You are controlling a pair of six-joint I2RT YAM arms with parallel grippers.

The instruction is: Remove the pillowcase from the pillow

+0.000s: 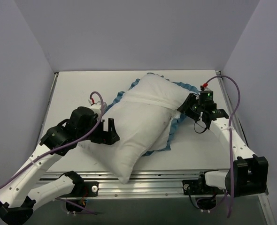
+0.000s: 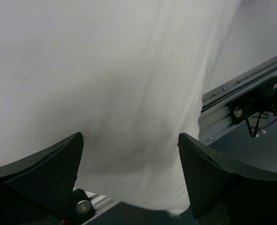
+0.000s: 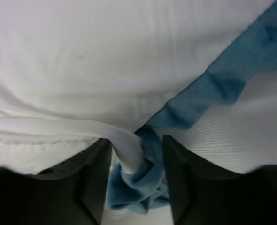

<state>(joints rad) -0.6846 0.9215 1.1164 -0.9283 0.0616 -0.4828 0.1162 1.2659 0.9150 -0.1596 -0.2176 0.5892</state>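
The robot's left gripper will close on the white pillow (image 1: 124,99) itself, just outside the pillowcase's opening near the blue ruffle, across the pillow from the right gripper.
The plain white pillow (image 1: 134,131) lies diagonally on the table, its near end over the front rail. The pillowcase (image 1: 175,124) is bunched round the pillow's far end and right side, with its blue ruffle showing and a white band across the pillow. My right gripper (image 1: 185,107) is opening around a bunch of the pillowcase's blue ruffle and white inside (image 3: 141,176), right beside the pillow (image 3: 105,56). My left gripper (image 1: 114,131) is open at the pillow's left side. In its wrist view the gripper (image 2: 129,140) has its fingers wide apart, with the pillow (image 2: 105,70) between them.
The white table (image 1: 73,89) is walled by grey panels at the back and both sides. A metal rail (image 1: 162,180) runs along the front edge, also in the left wrist view (image 2: 242,89). Purple cables loop off both arms.
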